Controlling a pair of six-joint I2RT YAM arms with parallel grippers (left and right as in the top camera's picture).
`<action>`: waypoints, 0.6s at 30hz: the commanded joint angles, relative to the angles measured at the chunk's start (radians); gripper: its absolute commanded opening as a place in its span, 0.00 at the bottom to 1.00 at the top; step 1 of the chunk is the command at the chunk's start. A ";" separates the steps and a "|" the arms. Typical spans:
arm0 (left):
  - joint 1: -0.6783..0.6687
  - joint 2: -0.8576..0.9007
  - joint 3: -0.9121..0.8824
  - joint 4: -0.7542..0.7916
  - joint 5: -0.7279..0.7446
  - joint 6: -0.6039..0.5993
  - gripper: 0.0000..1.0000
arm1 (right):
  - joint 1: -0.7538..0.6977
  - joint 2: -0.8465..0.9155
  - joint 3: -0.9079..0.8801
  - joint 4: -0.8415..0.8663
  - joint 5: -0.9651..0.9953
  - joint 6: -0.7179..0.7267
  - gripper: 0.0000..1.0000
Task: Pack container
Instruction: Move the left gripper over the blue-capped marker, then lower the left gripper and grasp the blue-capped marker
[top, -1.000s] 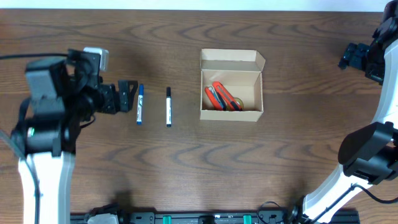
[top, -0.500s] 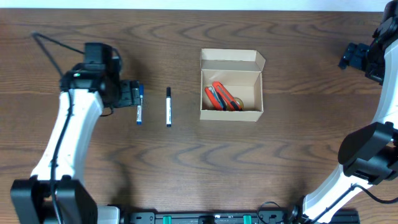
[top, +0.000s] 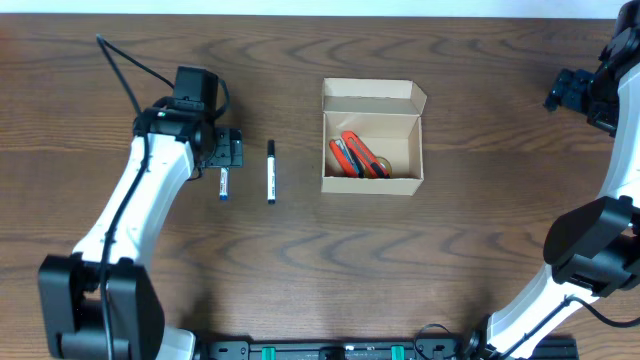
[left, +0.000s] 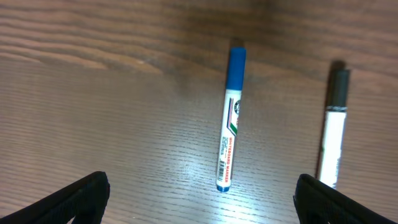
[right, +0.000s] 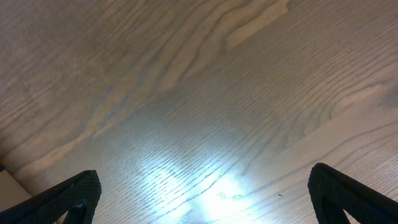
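The blue-capped whiteboard marker is next for my left gripper, which should go to it and close on the middle of its white body (top: 224, 174) (left: 231, 129), just past the logo.
The tan cardboard container (top: 372, 94) stands open at the table's middle, flap lid folded back, with orange cutters (top: 355, 155) inside. A blue-capped whiteboard marker (top: 223, 185) and a black-capped marker (top: 271, 172) lie side by side left of it. My left gripper (top: 232, 152) is open and empty above the blue marker's far end. In the left wrist view the blue marker (left: 231, 118) lies between and ahead of the open fingers (left: 202, 199), with the black marker (left: 333, 124) to the right. My right gripper (top: 565, 90) is open and empty at the far right; its wrist view (right: 211, 199) shows wood and a corner of the container.
The wooden table (top: 450, 260) is dark brown. The right arm's base stands at the bottom edge, right of the middle. The left arm's base is at the lower left (top: 95, 300).
My left gripper has moved right, from left of the blue marker to over its far end. The markers, the container and the right arm have not moved.
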 joint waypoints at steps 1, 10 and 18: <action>0.003 0.055 0.011 0.005 -0.024 -0.011 0.95 | 0.000 -0.007 -0.004 0.000 0.000 0.014 0.99; 0.003 0.138 0.011 0.035 -0.002 -0.004 0.95 | 0.000 -0.008 -0.004 0.000 0.000 0.014 0.99; 0.003 0.186 0.011 0.048 0.150 0.042 0.95 | 0.000 -0.007 -0.004 0.000 0.000 0.014 0.99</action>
